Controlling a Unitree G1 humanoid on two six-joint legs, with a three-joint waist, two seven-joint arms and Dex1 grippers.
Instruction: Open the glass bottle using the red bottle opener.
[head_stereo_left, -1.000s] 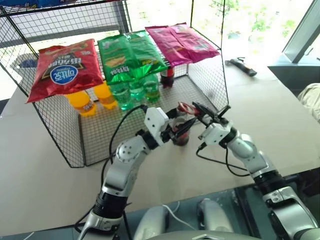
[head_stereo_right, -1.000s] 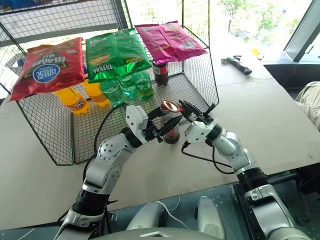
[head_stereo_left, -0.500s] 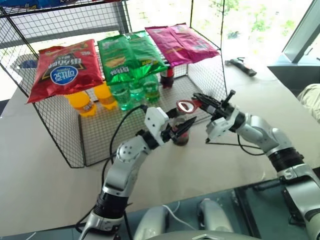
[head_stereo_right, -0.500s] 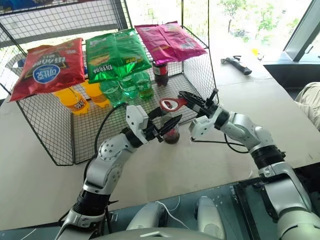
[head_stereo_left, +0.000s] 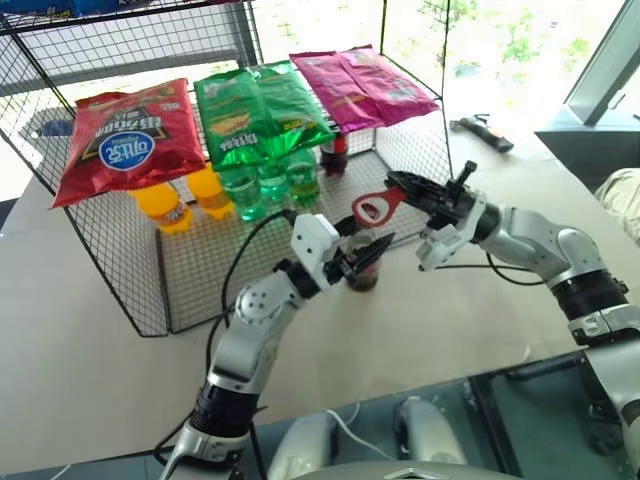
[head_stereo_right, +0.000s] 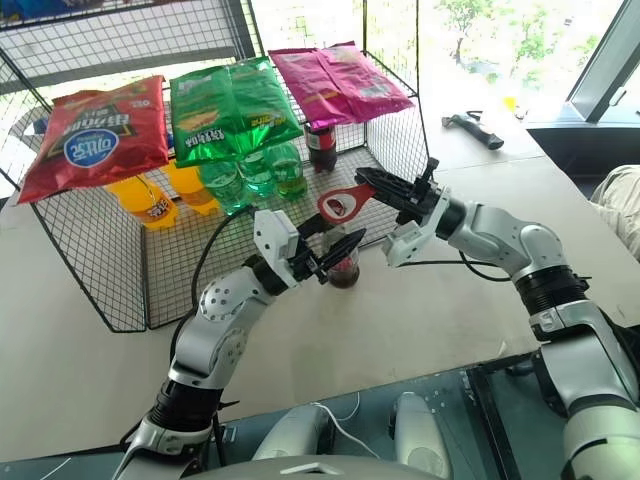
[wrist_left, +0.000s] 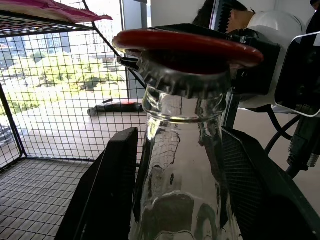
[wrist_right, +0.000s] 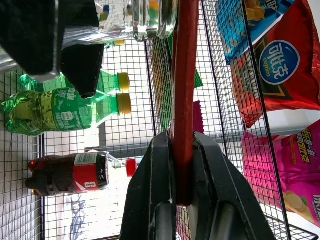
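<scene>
My right gripper needs to lay the red bottle opener on the table (head_stereo_left: 427, 262) beside the glass bottle, at a spot close to the wire rack.
The glass bottle (head_stereo_left: 362, 272) stands upright on the table in front of the wire rack, dark cola in its lower part and its crown cap (wrist_left: 182, 80) still on. My left gripper (head_stereo_left: 365, 258) is shut on its neck, with a black finger (wrist_left: 100, 190) on either side. The red bottle opener (head_stereo_left: 375, 208) lies nearly level over the bottle top. In the left wrist view the ring head (wrist_left: 185, 47) lies over the cap; I cannot tell if they touch. My right gripper (head_stereo_left: 402, 190) is shut on the opener's handle (wrist_right: 184, 100), coming in from the right.
A wire mesh rack (head_stereo_left: 420, 150) stands right behind the bottle, with red (head_stereo_left: 125, 135), green (head_stereo_left: 258, 110) and pink (head_stereo_left: 360, 85) snack bags on top. Under them are green bottles (head_stereo_left: 270, 180), orange bottles (head_stereo_left: 185, 200) and a dark cola bottle (head_stereo_left: 335, 152). A hammer-like tool (head_stereo_left: 483, 132) lies at the back right.
My right gripper has risen and rolled, swinging the opener's handle back while its ring head stays at the bottle top. The left gripper and the bottle have not moved.
</scene>
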